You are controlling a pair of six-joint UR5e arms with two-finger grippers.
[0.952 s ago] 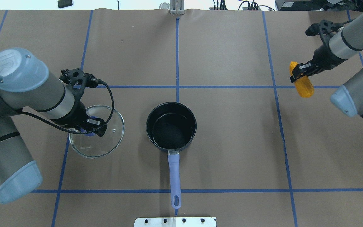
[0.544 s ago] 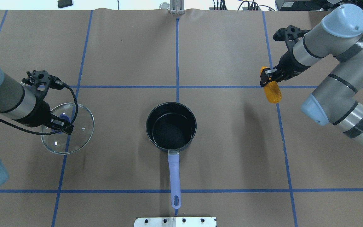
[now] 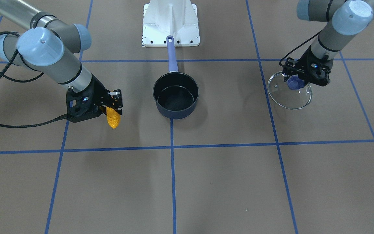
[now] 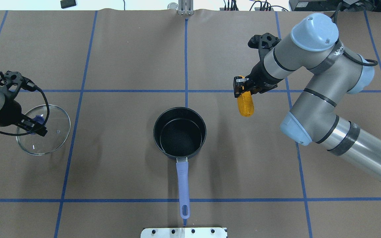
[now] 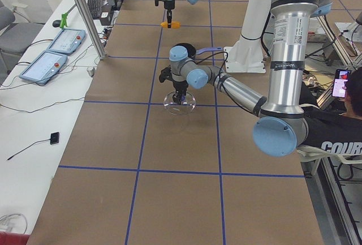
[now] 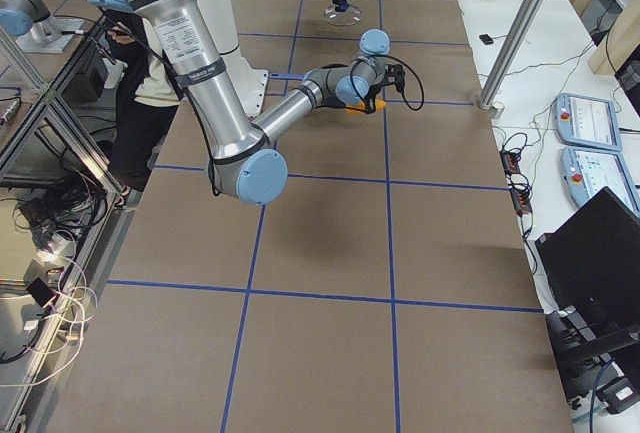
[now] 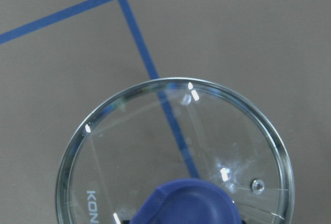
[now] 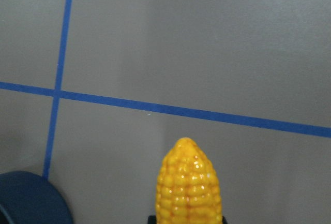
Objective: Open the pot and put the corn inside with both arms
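Note:
Next, I will release the corn from my right gripper above the dark pot's bottom (image 3: 180, 103), toward the side opposite the purple handle, so that it drops in. The corn now hangs in the air beside the pot.
The dark pot (image 4: 155, 130) stands open at the table's middle, its purple handle (image 4: 183, 183) pointing at my base. It also shows in the front view (image 3: 175, 113). My right gripper (image 4: 241, 87) is shut on the yellow-orange corn (image 4: 246, 105), which is held level in the air to the right of the pot and beyond it. The corn also shows in the front view (image 3: 112, 119) and the right wrist view (image 8: 189, 188). My left gripper (image 4: 35, 124) is shut on the blue knob (image 7: 186, 203) of the glass lid (image 4: 55, 132), far left of the pot.
Blue tape lines divide the brown table into squares. The white base plate (image 4: 184, 232) sits at the near edge behind the pot handle. A black cable (image 4: 45, 102) loops from my left wrist. Pendants (image 5: 54, 52) lie on a side bench.
My left gripper has carried the lid further left, away from the pot. My right gripper has carried the corn left, closer to the pot.

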